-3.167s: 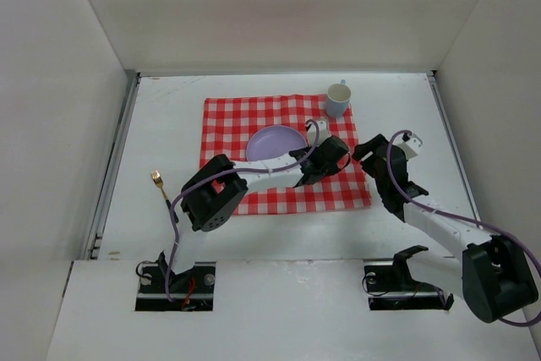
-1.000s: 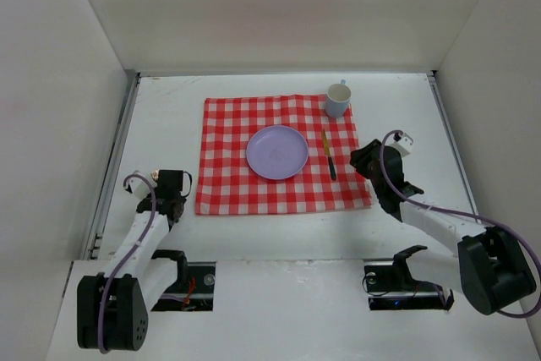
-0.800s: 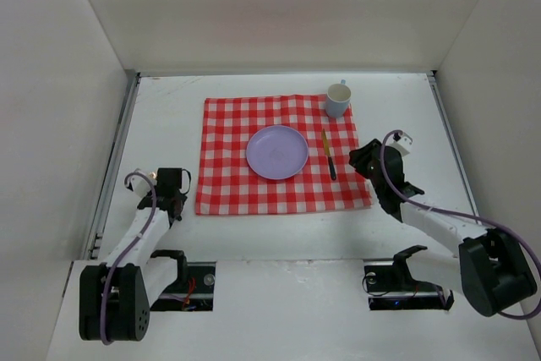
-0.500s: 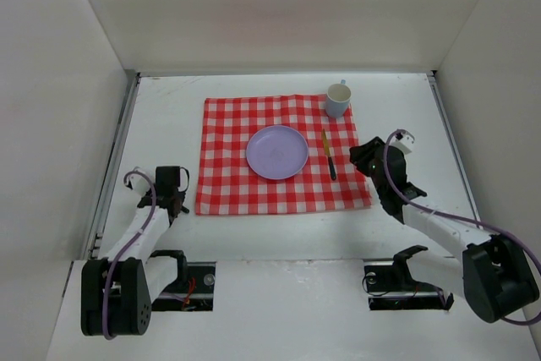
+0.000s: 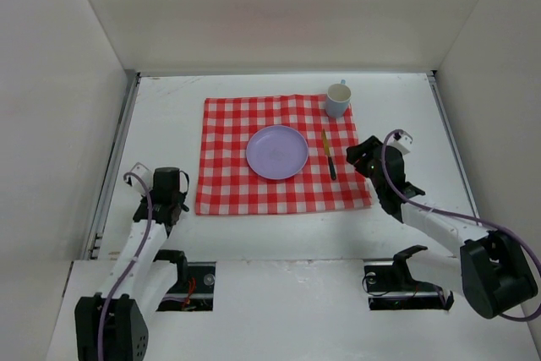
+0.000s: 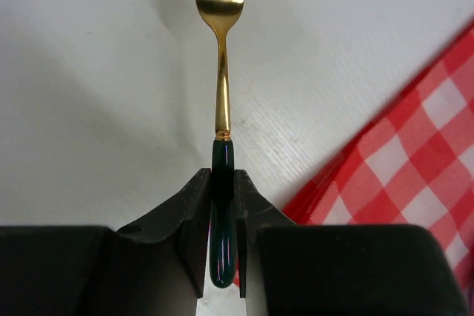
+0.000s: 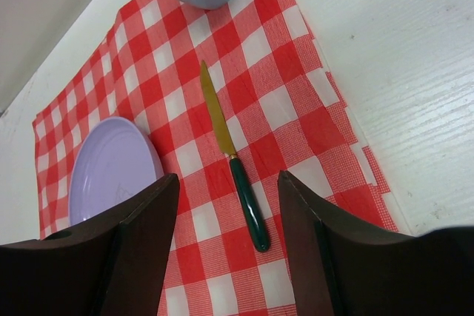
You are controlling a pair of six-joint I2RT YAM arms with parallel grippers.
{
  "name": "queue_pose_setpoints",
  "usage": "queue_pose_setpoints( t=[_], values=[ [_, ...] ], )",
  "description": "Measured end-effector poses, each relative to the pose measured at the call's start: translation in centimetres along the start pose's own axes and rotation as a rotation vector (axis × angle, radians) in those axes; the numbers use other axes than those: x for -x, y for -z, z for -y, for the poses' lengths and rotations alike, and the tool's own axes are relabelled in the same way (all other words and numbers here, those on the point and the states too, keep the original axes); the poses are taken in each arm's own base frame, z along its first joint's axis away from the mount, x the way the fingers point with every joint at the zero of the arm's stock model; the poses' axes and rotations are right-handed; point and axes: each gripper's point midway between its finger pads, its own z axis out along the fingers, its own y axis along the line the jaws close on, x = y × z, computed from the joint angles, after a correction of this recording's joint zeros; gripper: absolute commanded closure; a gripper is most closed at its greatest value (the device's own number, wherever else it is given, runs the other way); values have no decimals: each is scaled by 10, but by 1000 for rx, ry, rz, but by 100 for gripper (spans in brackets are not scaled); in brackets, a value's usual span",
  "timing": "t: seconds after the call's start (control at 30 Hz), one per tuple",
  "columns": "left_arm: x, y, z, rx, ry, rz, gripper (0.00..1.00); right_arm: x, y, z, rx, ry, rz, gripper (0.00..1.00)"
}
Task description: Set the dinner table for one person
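Observation:
Next, my left gripper lets go of the fork on the checked cloth (image 5: 227,160) beside the lilac plate, on the side opposite the knife.
On the white dinner table (image 5: 406,107) lies a red-and-white checked cloth (image 5: 228,124). On it are a lilac plate (image 5: 276,151), a knife (image 5: 327,155) with a gold blade and dark green handle to the plate's right, and a light blue cup (image 5: 337,99) at the far right corner. My left gripper (image 6: 222,183) is shut on the dark green handle of a gold fork (image 6: 221,72), just off the cloth's left edge (image 5: 169,185). My right gripper (image 7: 226,190) is open above the knife (image 7: 235,164), by the cloth's right edge (image 5: 363,158).
Thin metal rails run along the table's left edge (image 5: 114,166) and right edge (image 5: 448,141). White walls enclose the table on three sides. The cloth's near left corner (image 6: 400,175) shows beside the fork.
The left arm went from over the plate and knife to the fork at the left and closed on it. The knife now lies uncovered right of the plate. The right gripper barely shifted.

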Motion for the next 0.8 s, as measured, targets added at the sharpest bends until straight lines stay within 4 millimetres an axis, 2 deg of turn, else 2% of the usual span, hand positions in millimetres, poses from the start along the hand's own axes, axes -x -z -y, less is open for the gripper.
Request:
queue_pose_setpoints(
  t=[0.2,0.3,0.37,0.47,0.57,0.7,0.8],
  values=[
    [29,27,30,-92,-91,71,95,0,0,0,2,-1,1,37],
    [36,41,56,-161,-177,80,95,0,0,-1,2,-1,2,37],
    [34,49,81,-221,-257,70,94,1,0,-1,3,-1,3,37],
    [16,57,119,-323,-378,42,94,2,0,-2,7,-3,7,37],
    [-12,56,147,-393,-503,0,94,3,-1,-4,14,-6,13,37],
    [-49,45,168,-406,-683,-57,94,3,-1,-4,14,-6,14,37],
    [-65,37,178,-406,-771,-72,94,3,-1,-4,15,-7,14,37]
  ],
)
